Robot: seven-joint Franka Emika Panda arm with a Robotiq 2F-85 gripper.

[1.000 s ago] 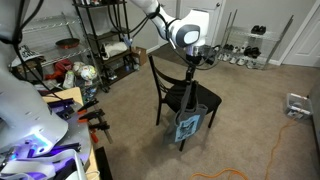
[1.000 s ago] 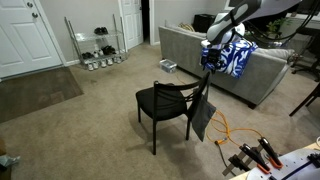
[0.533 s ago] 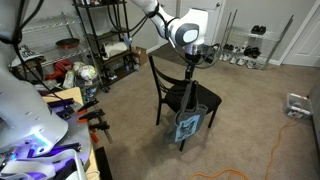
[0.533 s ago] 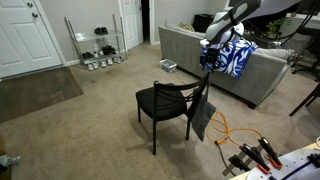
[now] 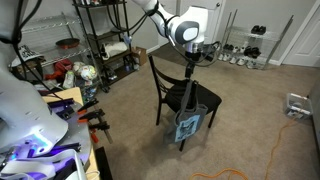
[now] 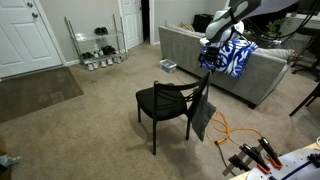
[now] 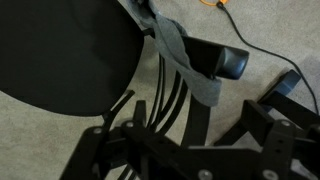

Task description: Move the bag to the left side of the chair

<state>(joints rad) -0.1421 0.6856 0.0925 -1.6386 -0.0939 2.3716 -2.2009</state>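
The grey strap hangs over the backrest's corner, its end ahead of my gripper's open fingers, so next I grab the strap's end (image 7: 207,91) and lift it first.
The black chair (image 5: 178,88) stands on the carpet in both exterior views (image 6: 163,101). The blue-grey bag (image 5: 188,125) hangs upright against the chair's side, and shows dark and flat in an exterior view (image 6: 202,118). Its long straps run up over the corner post of the backrest, below my gripper (image 5: 201,56). In the wrist view my gripper (image 7: 197,120) has its fingers apart with carpet showing between them. The grey strap (image 7: 185,62) lies across the top of the backrest post (image 7: 226,62). The black seat (image 7: 60,50) fills the upper left.
A black metal rack (image 5: 100,35) and a cluttered bench (image 5: 45,110) stand near the chair. A grey sofa (image 6: 210,55) is close behind the arm. An orange cable (image 6: 228,132) lies on the carpet by the bag. A wire shoe rack (image 6: 98,45) stands by the wall.
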